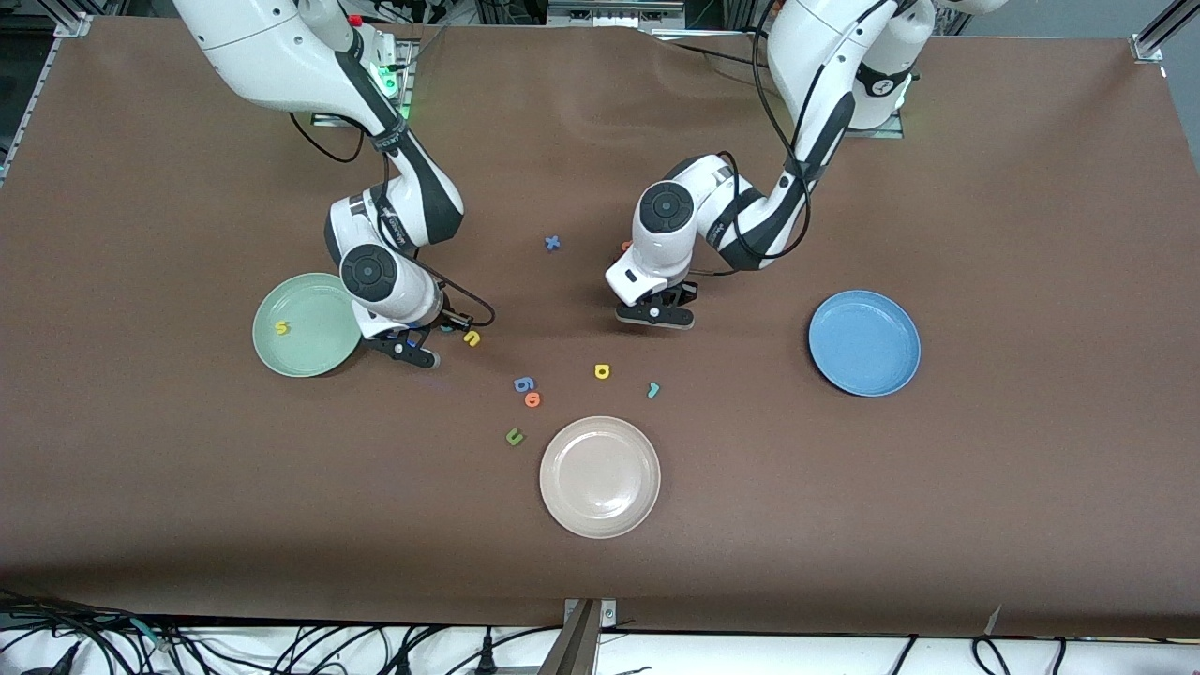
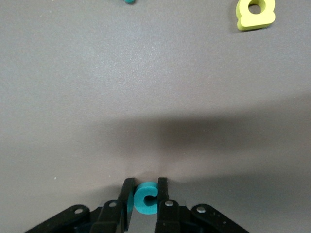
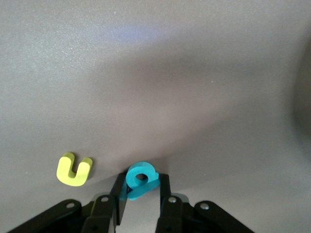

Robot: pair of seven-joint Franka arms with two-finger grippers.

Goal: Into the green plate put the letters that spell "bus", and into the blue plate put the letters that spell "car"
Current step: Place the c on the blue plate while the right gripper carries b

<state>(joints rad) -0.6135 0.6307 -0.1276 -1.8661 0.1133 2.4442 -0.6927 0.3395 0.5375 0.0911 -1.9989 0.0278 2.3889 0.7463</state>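
Observation:
My left gripper needs to release the teal c in the blue plate (image 1: 877,367) between the plate's middle and camera-side rim.
The teal c (image 2: 145,199) lies on the table mat with my left gripper (image 2: 146,180) shut on it, one finger against each side. In the front view this gripper (image 1: 656,317) is low over the mat's middle and hides the c. My right gripper (image 3: 141,175) is shut on the teal b (image 3: 141,182), which sits tilted between the fingers; it (image 1: 417,352) is beside the green plate (image 1: 309,352). A yellow s (image 1: 280,327) lies in that plate. The yellow u (image 1: 472,337) rests close by. The yellow a (image 1: 602,372) and teal r (image 1: 653,389) lie nearer the camera. The blue plate (image 1: 863,342) holds nothing.
A beige-white plate (image 1: 600,476) sits nearest the camera. A darker blue 6-like letter (image 1: 523,383), an orange o (image 1: 532,399) and a green u-shaped letter (image 1: 514,436) lie beside it. A blue x (image 1: 552,243) lies between the two arms.

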